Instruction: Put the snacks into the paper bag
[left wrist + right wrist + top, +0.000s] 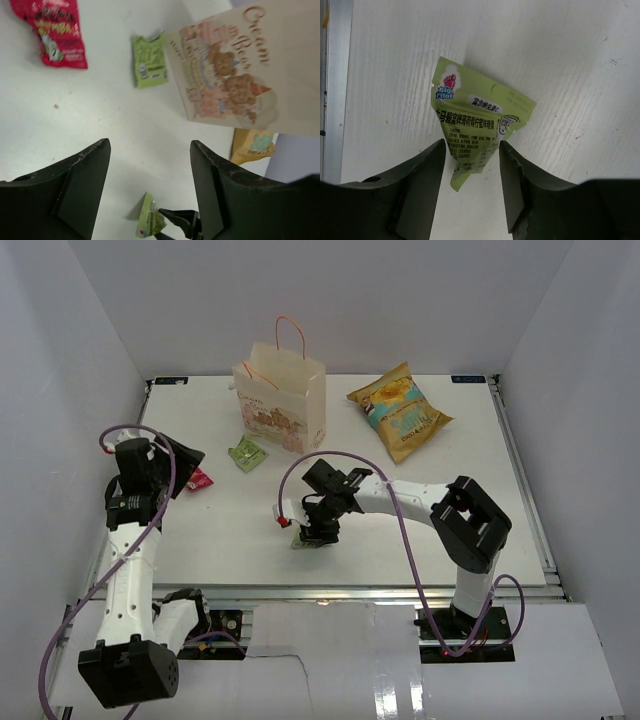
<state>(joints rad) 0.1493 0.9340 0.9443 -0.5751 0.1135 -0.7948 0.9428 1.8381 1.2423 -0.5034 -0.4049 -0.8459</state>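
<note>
The flat green packet is beside the paper bag. Next, I will move my left gripper to it and close on the packet's edge (237,458) (137,64) facing the red packet.
The cream paper bag (285,400) with orange cord handles stands upright at the back; its bear print shows in the left wrist view (235,75). The yellow-and-teal crisp bag (400,410) lies to its right. A flat green packet (246,454) (149,67) and a red packet (199,479) (55,32) lie left of the paper bag. My right gripper (305,532) (471,147) is open low over a light-green sweet packet (475,125) (150,220). The packet's narrow end lies between the fingers. My left gripper (185,465) (150,150) is open and empty above the table beside the red packet.
The table's metal front rail (335,75) runs close to the light-green packet. White walls enclose the table on three sides. The right arm's purple cable (400,530) loops over the table middle.
</note>
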